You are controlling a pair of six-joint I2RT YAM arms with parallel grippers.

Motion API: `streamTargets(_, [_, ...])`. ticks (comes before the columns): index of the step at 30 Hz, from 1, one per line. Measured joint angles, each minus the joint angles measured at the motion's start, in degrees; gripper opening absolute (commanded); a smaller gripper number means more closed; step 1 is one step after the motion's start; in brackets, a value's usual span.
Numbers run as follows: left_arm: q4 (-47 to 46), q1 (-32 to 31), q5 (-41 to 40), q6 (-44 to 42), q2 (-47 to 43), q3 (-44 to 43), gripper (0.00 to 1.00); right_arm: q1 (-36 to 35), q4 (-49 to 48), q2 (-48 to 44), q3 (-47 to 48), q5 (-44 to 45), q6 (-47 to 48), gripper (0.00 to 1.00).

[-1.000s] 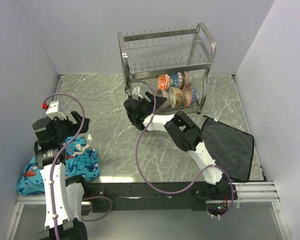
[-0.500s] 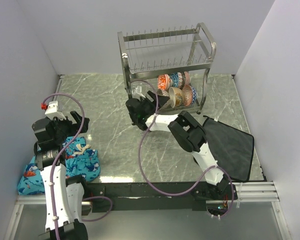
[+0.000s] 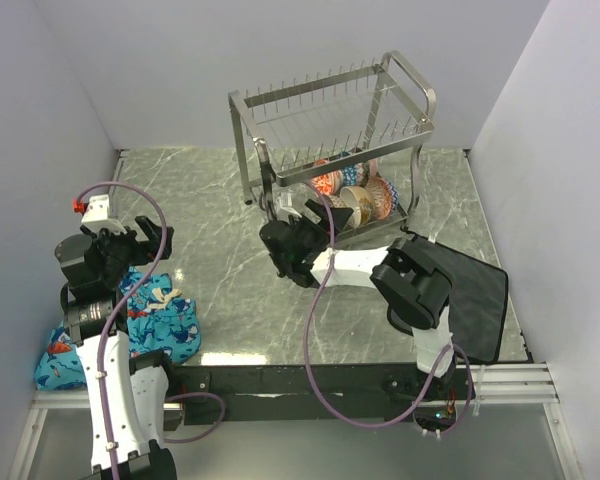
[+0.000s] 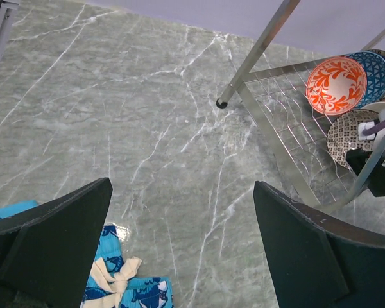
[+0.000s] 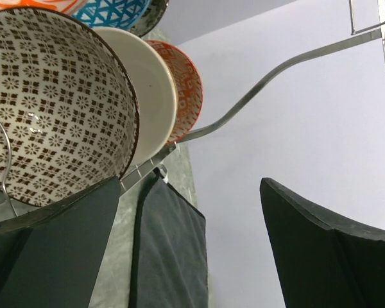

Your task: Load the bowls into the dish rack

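Observation:
Next, I move my left gripper to the steel dish rack's front leg [image 3: 268, 187] nearest my left arm and close just below the upper level.
The steel dish rack [image 3: 330, 115] stands at the back of the table, skewed, with several bowls [image 3: 352, 190] on edge in its lower tier. My right gripper [image 3: 292, 212] is open and empty, low at the rack's near-left end. In the right wrist view [image 5: 192, 244] it sits just under a brown-patterned bowl [image 5: 51, 96], with a cream-white bowl [image 5: 155, 83] and a red-orange bowl [image 5: 189, 83] behind. My left gripper [image 3: 145, 238] is open and empty at the left. Its view [image 4: 183, 250] shows the rack's foot [image 4: 221, 102], a red-orange bowl [image 4: 337, 83] and a blue bowl [image 4: 374, 64].
A dark grey mat [image 3: 460, 290] lies right of the rack and shows in the right wrist view [image 5: 170, 256]. A blue patterned cloth [image 3: 150, 330] lies under my left arm at the near left, also in the left wrist view [image 4: 125, 285]. Walls close in on three sides.
The rack has shifted and turned, its left end swinging toward me. My right arm has drawn back and its elbow has swung right. My left arm has hardly moved.

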State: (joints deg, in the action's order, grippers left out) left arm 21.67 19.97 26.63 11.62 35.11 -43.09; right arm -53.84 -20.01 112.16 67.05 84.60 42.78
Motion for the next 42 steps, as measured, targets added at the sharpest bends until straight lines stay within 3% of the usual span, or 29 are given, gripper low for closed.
streamTargets(14, [0.0,0.0,1.0,0.3,-0.2,0.0,0.99,6.3,-0.9,2.0,4.2,-1.2,0.1,0.94])
streamTargets(34, [-1.9,0.0,3.5,1.6,0.0,0.0,0.99,5.7,0.9,-0.7,0.7,-2.8,-3.1,0.93])
streamTargets(38, [-1.9,0.0,3.5,1.6,0.0,0.0,0.99,5.7,5.0,-1.4,1.3,-2.6,-7.0,0.93])
streamTargets(42, [-1.9,0.0,3.5,1.6,0.0,0.0,0.99,5.7,18.5,-1.4,6.2,-3.3,-17.4,0.97])
